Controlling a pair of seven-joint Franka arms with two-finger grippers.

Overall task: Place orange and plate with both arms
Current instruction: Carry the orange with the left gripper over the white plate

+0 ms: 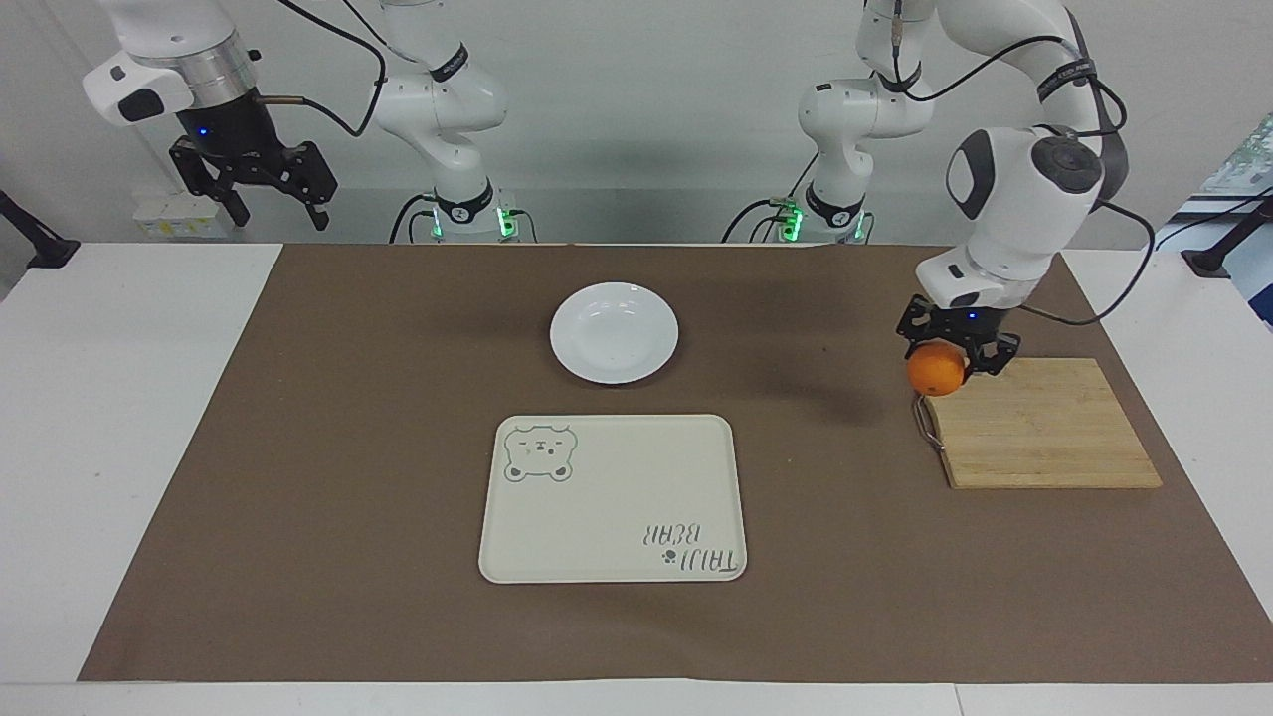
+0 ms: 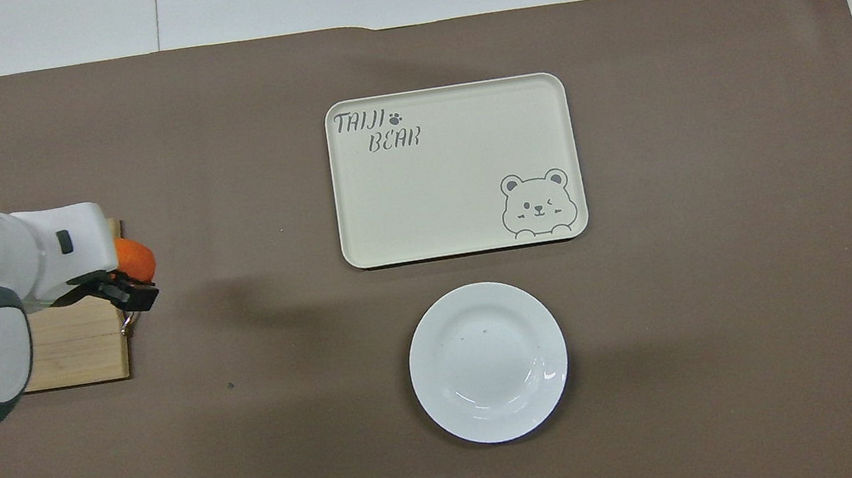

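Next, I release the orange from my left gripper on the white plate's side nearer the cutting board (image 2: 456,356).
My left gripper (image 1: 947,360) is shut on the orange (image 1: 935,369) and holds it in the air over the handle edge of the wooden cutting board (image 1: 1039,423); the same shows in the overhead view, gripper (image 2: 130,282), orange (image 2: 136,258). The white plate (image 1: 614,331) lies empty on the brown mat, nearer to the robots than the cream tray, also in the overhead view (image 2: 487,361). My right gripper (image 1: 267,194) waits high over the table's corner at the right arm's end, open and empty.
The cream bear tray (image 1: 612,498) lies empty at the mat's middle, also in the overhead view (image 2: 454,169). The cutting board (image 2: 78,346) with a metal handle (image 1: 927,420) lies toward the left arm's end.
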